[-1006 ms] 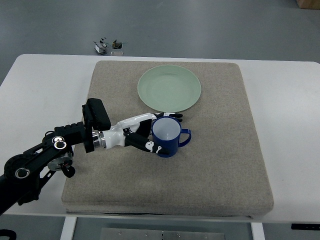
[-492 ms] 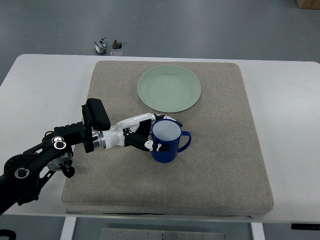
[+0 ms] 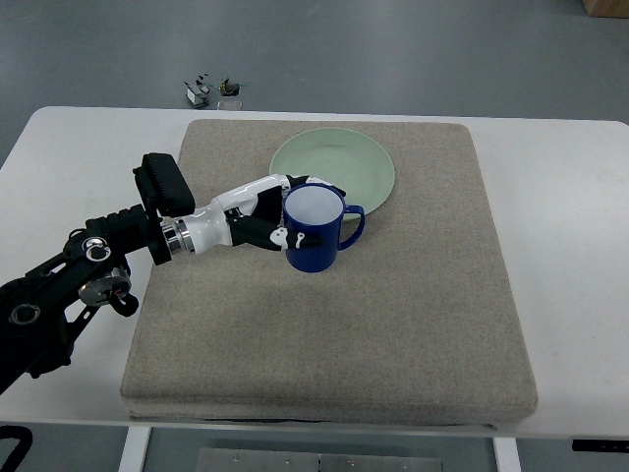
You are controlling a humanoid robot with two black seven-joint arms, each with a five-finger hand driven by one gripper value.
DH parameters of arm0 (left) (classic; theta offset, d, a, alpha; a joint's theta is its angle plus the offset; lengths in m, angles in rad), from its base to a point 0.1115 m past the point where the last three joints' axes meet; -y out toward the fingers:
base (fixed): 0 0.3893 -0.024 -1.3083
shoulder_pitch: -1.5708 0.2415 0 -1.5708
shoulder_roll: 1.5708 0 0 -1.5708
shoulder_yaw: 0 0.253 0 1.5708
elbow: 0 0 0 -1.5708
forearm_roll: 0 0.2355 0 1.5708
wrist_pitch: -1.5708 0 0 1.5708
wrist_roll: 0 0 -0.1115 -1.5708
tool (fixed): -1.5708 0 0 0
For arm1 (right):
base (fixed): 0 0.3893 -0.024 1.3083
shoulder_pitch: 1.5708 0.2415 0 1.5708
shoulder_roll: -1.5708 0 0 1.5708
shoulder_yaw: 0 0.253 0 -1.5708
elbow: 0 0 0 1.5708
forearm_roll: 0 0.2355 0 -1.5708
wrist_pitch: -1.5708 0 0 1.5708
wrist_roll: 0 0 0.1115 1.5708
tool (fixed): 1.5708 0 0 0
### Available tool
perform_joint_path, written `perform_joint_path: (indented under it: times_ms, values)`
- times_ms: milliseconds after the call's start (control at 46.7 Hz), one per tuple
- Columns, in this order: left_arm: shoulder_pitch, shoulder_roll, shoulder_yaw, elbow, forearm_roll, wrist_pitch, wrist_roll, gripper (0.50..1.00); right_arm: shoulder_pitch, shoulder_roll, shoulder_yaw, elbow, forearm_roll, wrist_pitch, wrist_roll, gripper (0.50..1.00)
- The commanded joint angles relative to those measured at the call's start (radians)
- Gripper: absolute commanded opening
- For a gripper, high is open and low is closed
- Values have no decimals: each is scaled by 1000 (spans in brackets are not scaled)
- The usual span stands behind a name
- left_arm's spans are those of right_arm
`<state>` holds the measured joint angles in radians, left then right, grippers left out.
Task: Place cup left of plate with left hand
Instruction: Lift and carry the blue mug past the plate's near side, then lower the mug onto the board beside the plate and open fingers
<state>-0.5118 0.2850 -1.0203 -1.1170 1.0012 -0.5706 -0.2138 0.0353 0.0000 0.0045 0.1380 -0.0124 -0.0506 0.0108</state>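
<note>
Next, my left gripper sets the dark blue cup down on the grey mat [image 3: 211,192] near its back corner, next to the plate.
A dark blue cup [image 3: 314,228] with a white inside is upright, its handle to the right, held above the grey mat [image 3: 413,295]. My left hand [image 3: 278,212] is shut around the cup's left side, its arm coming in from the left edge. A pale green plate [image 3: 339,165] lies on the mat at the back centre. The cup overlaps the plate's lower left rim in this view.
The mat covers most of a white table [image 3: 79,167]. Small metal clips [image 3: 208,90] lie on the floor beyond the table's far edge. A brown box corner [image 3: 607,6] shows at the top right.
My left hand has lifted the cup off the mat and carried it back and to the left, toward the plate's lower left rim.
</note>
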Motion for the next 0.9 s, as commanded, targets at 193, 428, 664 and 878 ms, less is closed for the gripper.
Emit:
perform_joint_path:
  times_ms: [193,428,664,878]
  values:
    - [-77,0,-136,212,-33,58,-3,500,0,0,0,0,0,0,0,934]
    - [-90,5,-144,307,-59,66,-13,500,0,0,0,0,0,0,0,934]
    - [-88,-4,-127,370,-65,113,-13,516,0,0,0,0,0,0,0,934]
    - [-86,-9,-122,391,-64,156,-13,591,0,0,0,0,0,0,0,934]
